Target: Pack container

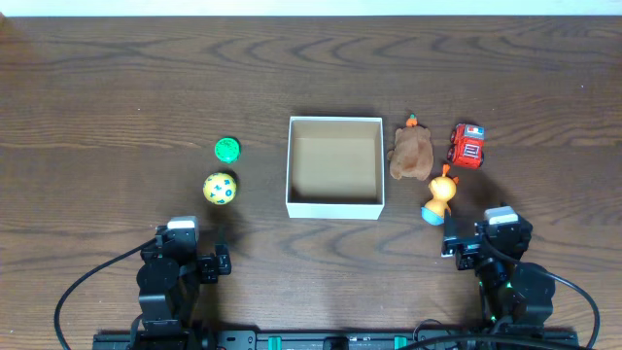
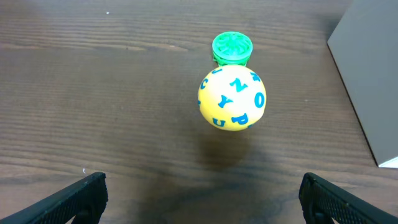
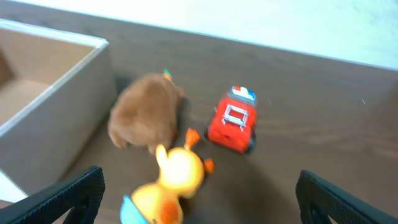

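Observation:
The brown plush is next: my right gripper needs to move past the yellow toy with the orange horns to it and close around the middle of the plush's body (image 1: 412, 155) (image 3: 144, 113).
The container (image 1: 335, 208), a square white box with a tan inside, stands open and empty at mid-table; it also shows in the left wrist view (image 2: 367, 74) and the right wrist view (image 3: 62, 81). A yellow ball with blue letters (image 1: 220, 188) (image 2: 232, 98) and a green round lid-like toy (image 1: 226, 149) (image 2: 232, 48) lie left of it. A brown plush (image 1: 412, 153) (image 3: 143, 112), a red toy truck (image 1: 466, 146) (image 3: 233, 120) and a yellow toy with orange horns lie right of it. My left gripper (image 2: 202, 199) is open and empty, short of the ball. My right gripper (image 3: 205, 199) is open, just short of the horned toy.
The dark wooden table (image 1: 117, 87) carries nothing else. Both arm bases (image 1: 178, 267) (image 1: 496, 253) sit at the near edge, with cables behind them. A pale strip runs along the table's far edge (image 3: 280, 25).

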